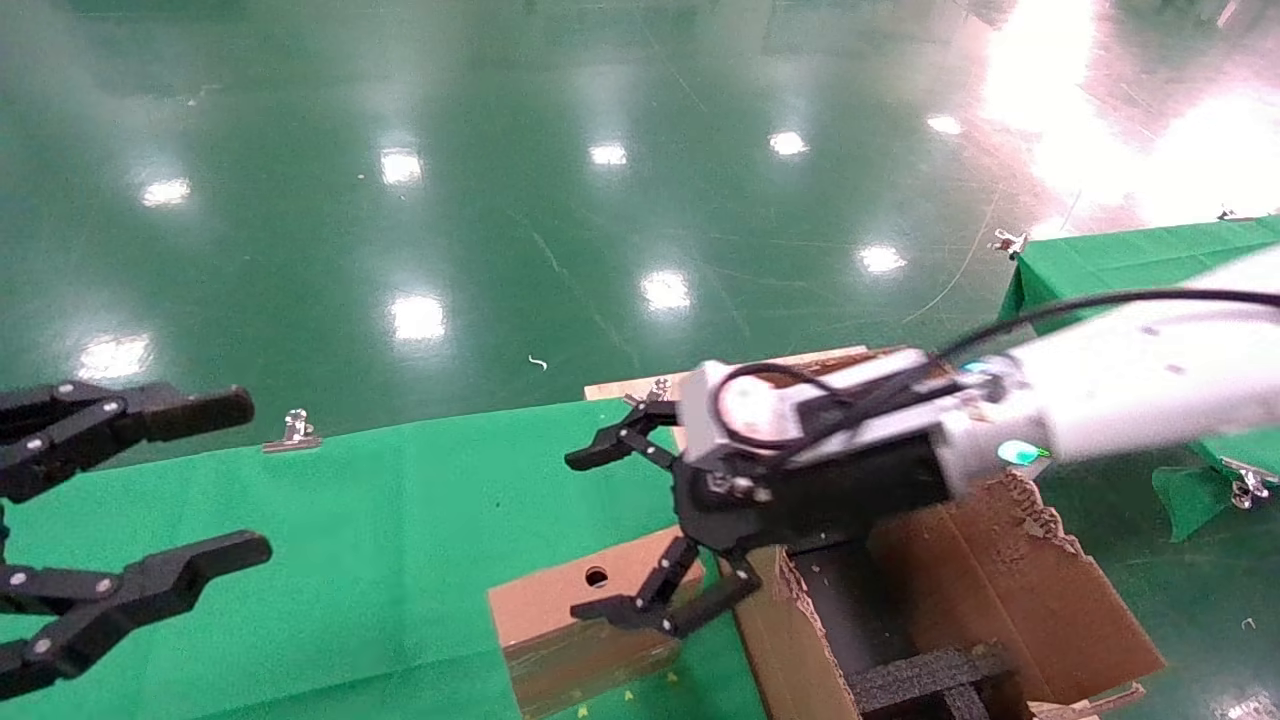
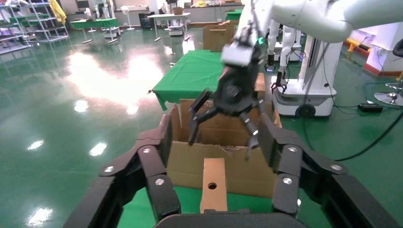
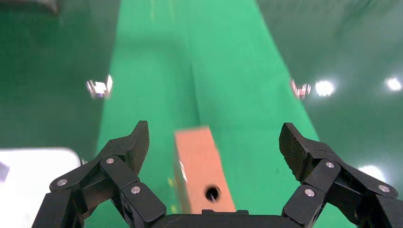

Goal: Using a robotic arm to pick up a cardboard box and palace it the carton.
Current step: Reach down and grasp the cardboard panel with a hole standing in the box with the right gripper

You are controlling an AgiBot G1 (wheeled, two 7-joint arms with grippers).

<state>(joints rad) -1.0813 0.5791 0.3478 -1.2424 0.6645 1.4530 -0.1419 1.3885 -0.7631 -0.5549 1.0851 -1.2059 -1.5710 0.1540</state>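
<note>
My right gripper is to close on the carton-side end (image 1: 644, 565) (image 3: 216, 206) of the cardboard box, across the box's long sides just past the round hole.
A small brown cardboard box (image 1: 560, 615) with a round hole lies on the green-clothed table (image 1: 330, 520), beside the carton (image 1: 1000, 580). The large carton has ragged flaps and black foam inside. The white right arm reaches in over the carton. Its gripper (image 1: 592, 535) hangs open just above the small box, touching nothing. In the right wrist view the box (image 3: 199, 164) lies below and between the spread fingertips (image 3: 141, 135). My left gripper (image 1: 235, 480) is open and empty at the table's left. Its wrist view shows the box (image 2: 213, 183), the carton (image 2: 247, 166) and the right gripper (image 2: 222, 140).
Metal clips (image 1: 292, 432) hold the cloth at the table's far edge. A second green-clothed table (image 1: 1130, 260) stands at the back right, with a clip (image 1: 1008, 241) at its corner. Glossy green floor lies beyond. A white robot base (image 2: 309, 95) stands behind the carton.
</note>
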